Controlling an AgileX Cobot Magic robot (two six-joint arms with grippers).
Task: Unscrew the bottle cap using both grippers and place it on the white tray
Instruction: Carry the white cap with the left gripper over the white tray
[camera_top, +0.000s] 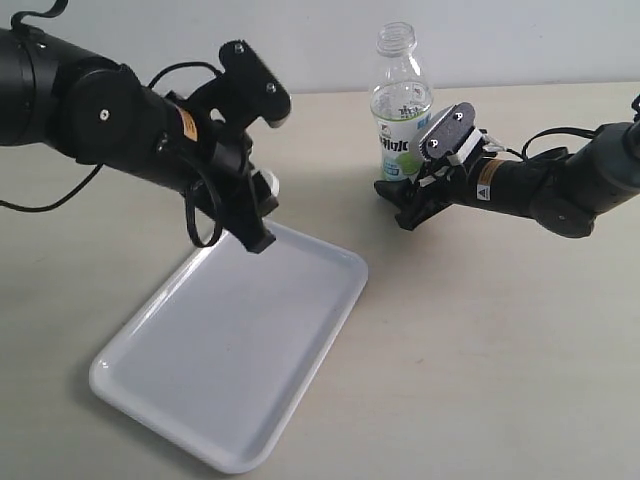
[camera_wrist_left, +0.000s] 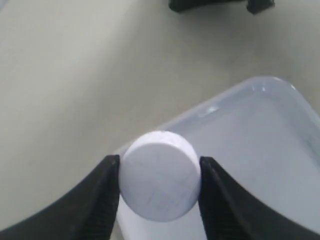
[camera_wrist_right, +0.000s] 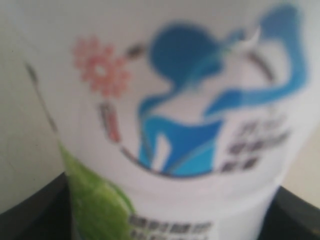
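Next, my left gripper drops the white bottle cap, now just above the tray's far corner, near the middle of the white tray (camera_top: 252, 325).
The white bottle cap (camera_wrist_left: 159, 176) sits pinched between the two black fingers of my left gripper (camera_wrist_left: 159, 175), which is shut on it. In the exterior view the cap (camera_top: 267, 183) shows as a small white patch at the left gripper (camera_top: 258, 205), just above the far corner of the white tray (camera_top: 240, 400). The clear bottle (camera_top: 401, 105) stands upright with its neck uncapped. My right gripper (camera_top: 405, 195) is shut on the bottle's lower body; its label (camera_wrist_right: 165, 115) fills the right wrist view.
The tray's far corner (camera_wrist_left: 260, 120) lies under the cap, with beige table (camera_wrist_left: 75, 75) beside it. The right arm (camera_top: 550, 185) stretches in from the right edge. Black cables hang off the left arm (camera_top: 100, 110).
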